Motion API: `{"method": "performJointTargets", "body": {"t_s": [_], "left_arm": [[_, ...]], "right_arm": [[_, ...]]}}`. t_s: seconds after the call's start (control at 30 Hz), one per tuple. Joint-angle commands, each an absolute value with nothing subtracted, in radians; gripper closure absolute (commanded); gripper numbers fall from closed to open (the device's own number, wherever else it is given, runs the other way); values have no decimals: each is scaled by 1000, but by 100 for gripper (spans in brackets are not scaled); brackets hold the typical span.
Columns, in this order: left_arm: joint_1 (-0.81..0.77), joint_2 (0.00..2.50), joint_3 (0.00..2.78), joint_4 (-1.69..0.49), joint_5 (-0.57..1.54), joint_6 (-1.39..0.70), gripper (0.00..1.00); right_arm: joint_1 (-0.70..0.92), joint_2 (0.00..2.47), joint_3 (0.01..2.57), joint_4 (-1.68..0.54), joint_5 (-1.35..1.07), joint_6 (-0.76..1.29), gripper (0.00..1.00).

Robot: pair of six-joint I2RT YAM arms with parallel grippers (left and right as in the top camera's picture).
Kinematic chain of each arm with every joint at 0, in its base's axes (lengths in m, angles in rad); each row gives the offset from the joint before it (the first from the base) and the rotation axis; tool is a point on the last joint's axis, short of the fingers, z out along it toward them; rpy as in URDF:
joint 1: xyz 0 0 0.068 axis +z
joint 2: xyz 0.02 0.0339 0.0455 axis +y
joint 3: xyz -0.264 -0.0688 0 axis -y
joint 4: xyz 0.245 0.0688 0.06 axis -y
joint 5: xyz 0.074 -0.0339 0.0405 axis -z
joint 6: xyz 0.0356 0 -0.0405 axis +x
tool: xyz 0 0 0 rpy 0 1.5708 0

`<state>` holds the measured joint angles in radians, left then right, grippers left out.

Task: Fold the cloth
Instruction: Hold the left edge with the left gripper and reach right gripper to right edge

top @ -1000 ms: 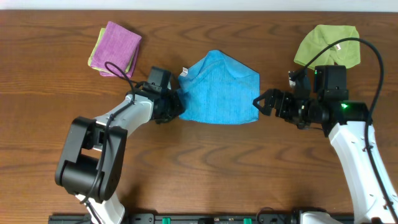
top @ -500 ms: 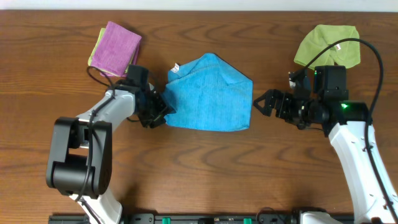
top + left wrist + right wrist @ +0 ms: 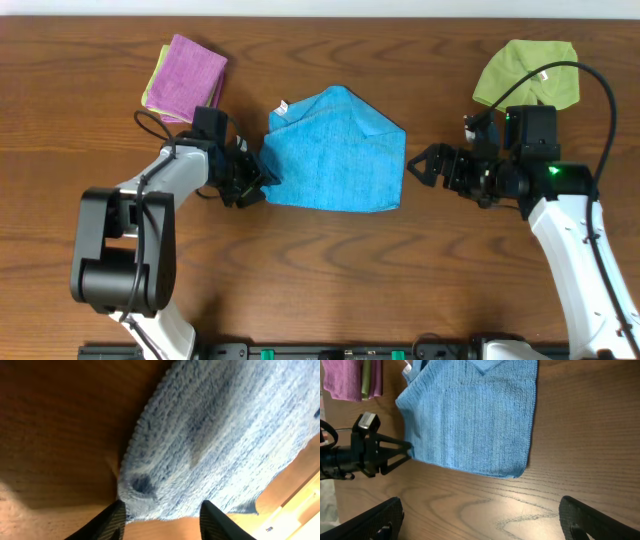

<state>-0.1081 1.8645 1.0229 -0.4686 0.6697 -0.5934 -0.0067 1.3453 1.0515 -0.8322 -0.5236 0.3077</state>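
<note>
The cloth's corner is too shallow between my left gripper's open fingers. Next, I reach farther in and pinch more of the cloth's side (image 3: 139, 491) before I lift it.
The sky-blue cloth (image 3: 335, 150) lies flat on the wooden table, with a folded-over flap at its far edge and a small white tag (image 3: 282, 108) at its far left corner. It also shows in the left wrist view (image 3: 215, 435) and the right wrist view (image 3: 475, 415). My left gripper (image 3: 262, 180) is open at the cloth's near left corner, and its fingers (image 3: 162, 510) straddle the corner's edge. It shows in the right wrist view (image 3: 409, 449) with fingers spread. My right gripper (image 3: 418, 165) is open and empty just right of the cloth, fingers wide (image 3: 485, 510).
A purple folded cloth (image 3: 187, 75) lies on a lime-green one at the far left, and also shows in the right wrist view (image 3: 345, 380). A loose lime-green cloth (image 3: 525, 72) lies at the far right behind my right arm. The table's far edge is close behind them.
The cloth has slid left with my left gripper. The left gripper then drew slightly further left while the cloth stayed. The right arm has not moved.
</note>
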Motion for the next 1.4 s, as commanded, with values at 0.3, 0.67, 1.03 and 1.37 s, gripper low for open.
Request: {"method": "performJointTargets", "body": {"t_s": [0.3, 0.67, 1.03, 1.37], "left_arm": [[-104, 1739, 1010, -561, 570, -548, 44], [-105, 1749, 997, -516, 480, -561, 37], [-105, 1812, 990, -466, 514, -569, 38], [-132, 1887, 990, -390, 569, -587, 48]], "right_arm": [[-14, 1329, 1051, -831, -528, 314, 1], [-14, 1329, 1051, -831, -528, 314, 1], [-14, 1329, 1051, -831, -528, 314, 1], [-14, 1329, 1051, -831, -528, 315, 1]]}}
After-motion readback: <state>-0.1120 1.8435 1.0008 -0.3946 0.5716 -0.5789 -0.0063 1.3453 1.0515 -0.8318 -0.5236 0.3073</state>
